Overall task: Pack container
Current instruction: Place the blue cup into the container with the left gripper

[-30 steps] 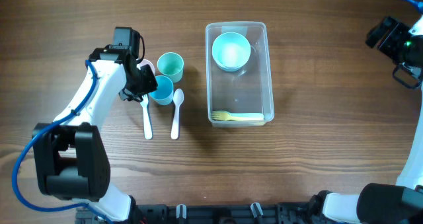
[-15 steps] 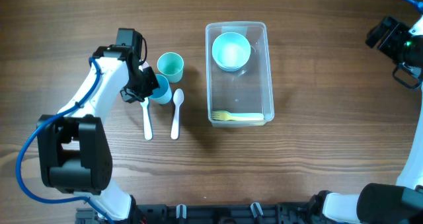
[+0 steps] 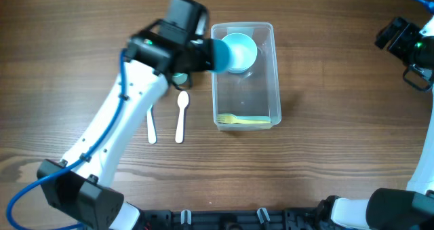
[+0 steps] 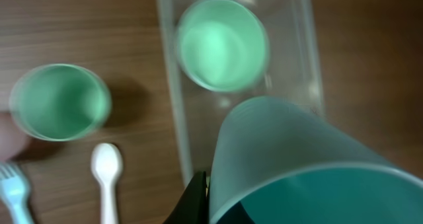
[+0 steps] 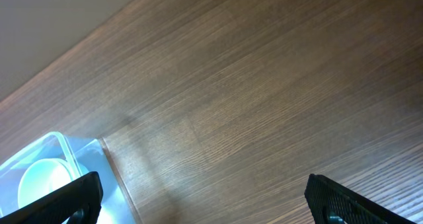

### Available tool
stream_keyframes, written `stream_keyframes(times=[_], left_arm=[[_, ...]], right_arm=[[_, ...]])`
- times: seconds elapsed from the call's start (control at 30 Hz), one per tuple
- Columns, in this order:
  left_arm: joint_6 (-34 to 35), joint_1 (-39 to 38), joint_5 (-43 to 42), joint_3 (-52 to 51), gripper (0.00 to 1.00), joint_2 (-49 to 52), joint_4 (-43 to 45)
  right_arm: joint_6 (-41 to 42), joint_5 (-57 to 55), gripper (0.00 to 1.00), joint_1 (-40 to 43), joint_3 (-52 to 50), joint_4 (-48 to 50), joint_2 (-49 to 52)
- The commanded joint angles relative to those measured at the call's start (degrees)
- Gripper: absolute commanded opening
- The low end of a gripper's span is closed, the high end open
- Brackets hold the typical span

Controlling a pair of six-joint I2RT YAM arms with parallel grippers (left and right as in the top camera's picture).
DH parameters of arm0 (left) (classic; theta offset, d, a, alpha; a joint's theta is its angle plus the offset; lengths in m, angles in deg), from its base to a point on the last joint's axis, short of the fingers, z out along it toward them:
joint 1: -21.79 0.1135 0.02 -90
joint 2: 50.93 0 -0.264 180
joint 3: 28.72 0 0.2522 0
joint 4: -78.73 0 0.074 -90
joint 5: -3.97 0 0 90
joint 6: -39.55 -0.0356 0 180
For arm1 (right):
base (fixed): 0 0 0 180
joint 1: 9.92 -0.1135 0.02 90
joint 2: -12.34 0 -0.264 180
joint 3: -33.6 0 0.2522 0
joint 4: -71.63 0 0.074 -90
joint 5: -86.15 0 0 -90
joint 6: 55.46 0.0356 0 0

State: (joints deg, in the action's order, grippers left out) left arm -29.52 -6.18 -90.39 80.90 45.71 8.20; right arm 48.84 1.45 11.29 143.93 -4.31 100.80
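Note:
My left gripper is to let go of the light blue cup inside the container (image 3: 240, 87), between the mint bowl and the yellow fork.
The clear plastic container (image 3: 271, 74) stands at table centre. It holds a pale mint bowl (image 3: 237, 51) at its far end and a yellow fork (image 3: 243, 119) at its near end. My left gripper (image 3: 207, 53) is shut on a light blue cup (image 3: 221, 53), held in the air over the container's left rim. In the left wrist view the cup (image 4: 310, 164) fills the lower right, above the container (image 4: 173, 98) and bowl (image 4: 223, 45). My right gripper (image 3: 407, 47) is open and empty at the far right edge, its wrist view showing the container's corner (image 5: 59, 145).
A mint green cup (image 4: 59, 102) stands left of the container, mostly under my left arm in the overhead view (image 3: 180, 77). A white spoon (image 3: 181, 115) and a pale blue fork (image 3: 151, 125) lie on the wood in front of it.
My left gripper lifted the light blue cup from beside the green cup and carried it right and up, to above the container's left rim. The right arm has not moved.

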Motion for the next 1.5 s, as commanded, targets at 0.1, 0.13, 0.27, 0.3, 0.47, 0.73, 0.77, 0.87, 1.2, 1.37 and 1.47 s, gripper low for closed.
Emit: stream_keyframes(times=[0.1,0.13,0.27,0.3,0.47,0.73,0.77,0.87,1.2,1.37,1.47], left_arm=[[-3.69,-4.15,-0.33,0.92,0.04,11.50,4.68],[-5.73,-4.35,-0.39,0.92,0.04,14.82,6.05],[-8.79,-4.35,-2.10,0.92,0.04,19.82,6.47],[-9.16,-4.37,-2.27,0.92,0.04,20.50,6.49],[-14.27,-4.39,-2.23,0.92,0.04,21.14,7.15],[-19.26,-4.39,-0.46,0.92,0.04,22.18,9.84],[-19.28,-4.39,-0.28,0.92,0.04,22.49,9.94],[-19.26,-4.39,-0.07,0.92,0.04,24.13,10.78],[-19.02,-4.28,-0.07,0.92,0.43,25.20,11.76],[-18.51,-4.31,-0.09,3.67,0.59,25.05,9.38],[-17.42,-4.35,-0.11,8.85,0.73,24.48,5.77]], right_arm=[[0.85,0.26,1.00,-0.02,0.07,-0.02,0.59],[0.87,0.26,1.00,-0.02,0.07,-0.02,0.59],[0.87,0.26,1.00,-0.02,0.07,-0.04,0.59],[0.85,0.26,1.00,-0.02,0.07,-0.04,0.59],[0.85,0.26,1.00,-0.02,0.07,-0.04,0.59],[0.87,0.26,1.00,-0.02,0.07,-0.02,0.59],[0.87,0.26,1.00,-0.02,0.07,-0.04,0.59],[0.85,0.26,1.00,-0.02,0.07,-0.04,0.59],[0.85,0.26,1.00,-0.02,0.07,-0.04,0.59],[0.85,0.26,1.00,-0.02,0.07,-0.02,0.59],[0.87,0.26,1.00,-0.02,0.07,-0.02,0.59]])
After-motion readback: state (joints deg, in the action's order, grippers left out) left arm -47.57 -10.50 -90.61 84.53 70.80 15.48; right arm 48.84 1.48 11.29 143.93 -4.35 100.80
